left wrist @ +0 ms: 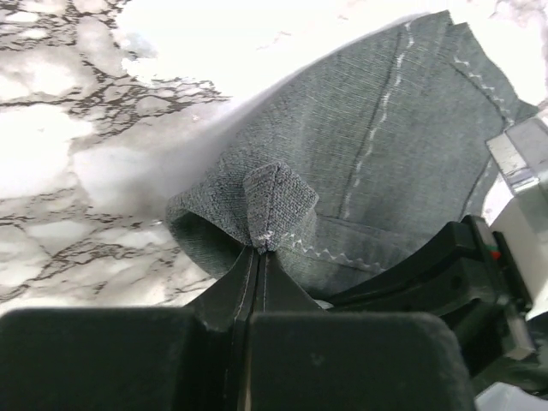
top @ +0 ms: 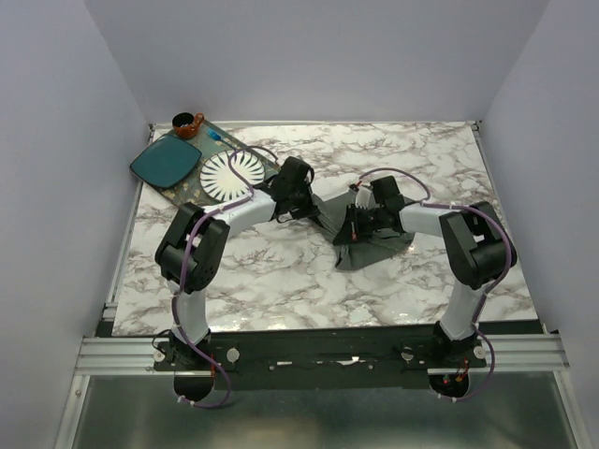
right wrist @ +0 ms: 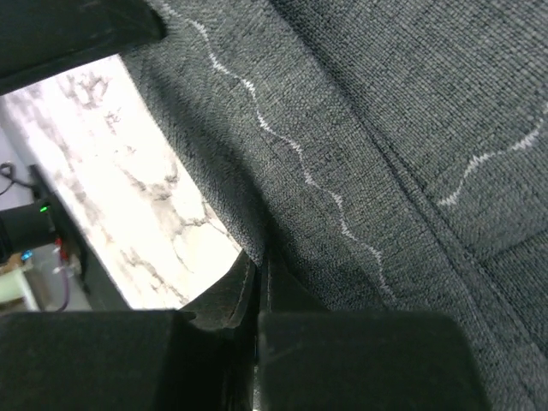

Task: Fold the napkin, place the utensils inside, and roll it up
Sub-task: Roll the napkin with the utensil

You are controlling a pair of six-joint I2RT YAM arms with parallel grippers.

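Note:
My left gripper pinches the napkin's raised flap while the napkin's fold beside it gapes open. My left gripper will open and take flap and fold together (left wrist: 248, 224).
The dark grey napkin (top: 372, 245) lies bunched on the marble table between the two arms. My left gripper (top: 301, 198) is shut on a corner of the napkin (left wrist: 270, 201), pinched between its fingertips (left wrist: 224, 291). My right gripper (top: 356, 224) is shut on another edge of the napkin (right wrist: 360, 154), the cloth filling its wrist view. The brown utensils are not visible in any view.
A white ribbed plate (top: 229, 176) sits on a dark mat at the back left, with a teal square plate (top: 166, 162) and a small brown cup (top: 187, 124) beside it. The purple cables run along both arms.

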